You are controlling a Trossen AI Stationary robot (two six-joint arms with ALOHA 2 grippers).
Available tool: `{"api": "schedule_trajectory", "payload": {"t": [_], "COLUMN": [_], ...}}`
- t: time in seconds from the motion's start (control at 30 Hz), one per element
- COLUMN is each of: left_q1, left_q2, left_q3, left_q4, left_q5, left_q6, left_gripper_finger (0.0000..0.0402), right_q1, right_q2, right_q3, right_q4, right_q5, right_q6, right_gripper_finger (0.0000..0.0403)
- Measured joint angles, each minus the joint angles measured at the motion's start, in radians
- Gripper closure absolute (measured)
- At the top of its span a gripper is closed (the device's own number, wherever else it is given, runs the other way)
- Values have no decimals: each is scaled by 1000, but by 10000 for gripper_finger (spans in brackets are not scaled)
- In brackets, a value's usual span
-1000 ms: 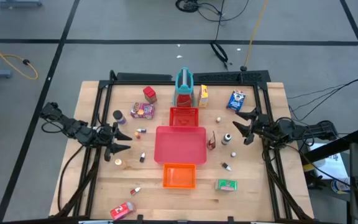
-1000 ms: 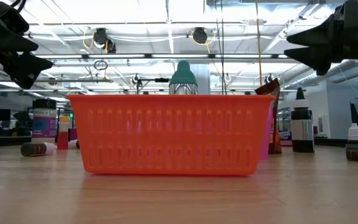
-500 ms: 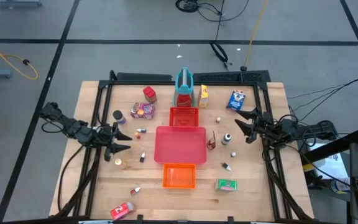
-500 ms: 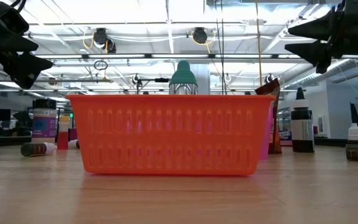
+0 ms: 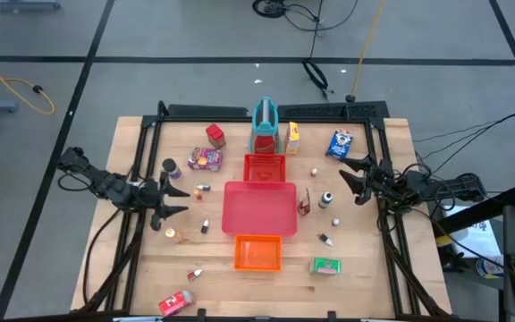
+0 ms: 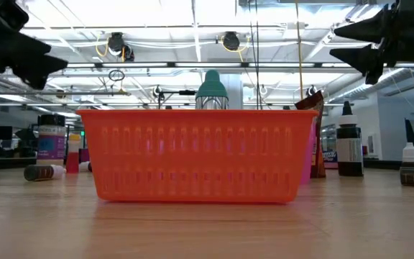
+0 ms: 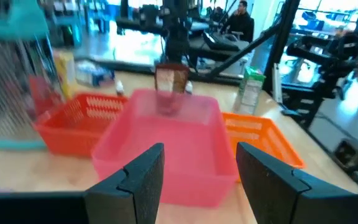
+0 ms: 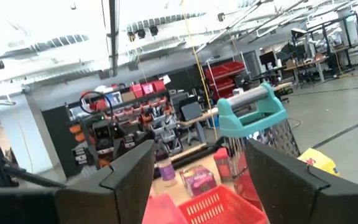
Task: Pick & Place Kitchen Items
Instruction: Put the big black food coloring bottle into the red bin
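My right gripper should close on the upper body [image 5: 326,199] of the black-tipped bottle with the white cap, standing beside the brown taco mix packet.
Both grippers hang open and empty above the table, my left gripper [image 5: 179,202] at its left side and my right gripper [image 5: 349,182] at its right side, each pointing toward the middle. The kitchen items lie scattered around them: a red box [image 5: 215,135], a pink-purple packet [image 5: 206,159], a dark purple can [image 5: 168,167], a yellow box [image 5: 292,137], a blue-white box [image 5: 339,143], a green box [image 5: 326,265], another red box [image 5: 175,302] and tiny bottles [image 5: 326,199]. My left wrist view looks between my fingers [image 7: 143,180] at the pink tray [image 7: 166,146].
A small red tray [image 5: 265,166], a pink tray [image 5: 259,207] and an orange tray [image 5: 257,252] stand in a row down the table's middle. An upright grater with a teal handle [image 5: 265,125] is behind them. The orange tray [image 6: 196,155] fills the low view.
My left gripper has rolled about its own pointing line while staying in place. My right gripper has tipped and rolled slightly, also in place. Both stay open, and no item has moved.
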Motion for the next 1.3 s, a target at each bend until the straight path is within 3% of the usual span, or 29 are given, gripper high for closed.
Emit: {"api": "schedule_trajectory", "payload": {"t": [0.3,0.8,1.3], "left_q1": [0,0,0], "left_q2": [0,0,0], "left_q3": [0,0,0], "left_q4": [84,80,79], "left_q5": [-2,-2,-16], "left_q6": [88,61,110], "left_gripper_finger": [201,201,201], "right_q1": [0,0,1], "right_q2": [55,302,414], "right_q3": [0,63,89], "right_q4": [-128,-233,-205], "right_q5": [-5,0,-10], "right_q6": [69,105,113], "right_gripper_finger": [161,161,161]}}
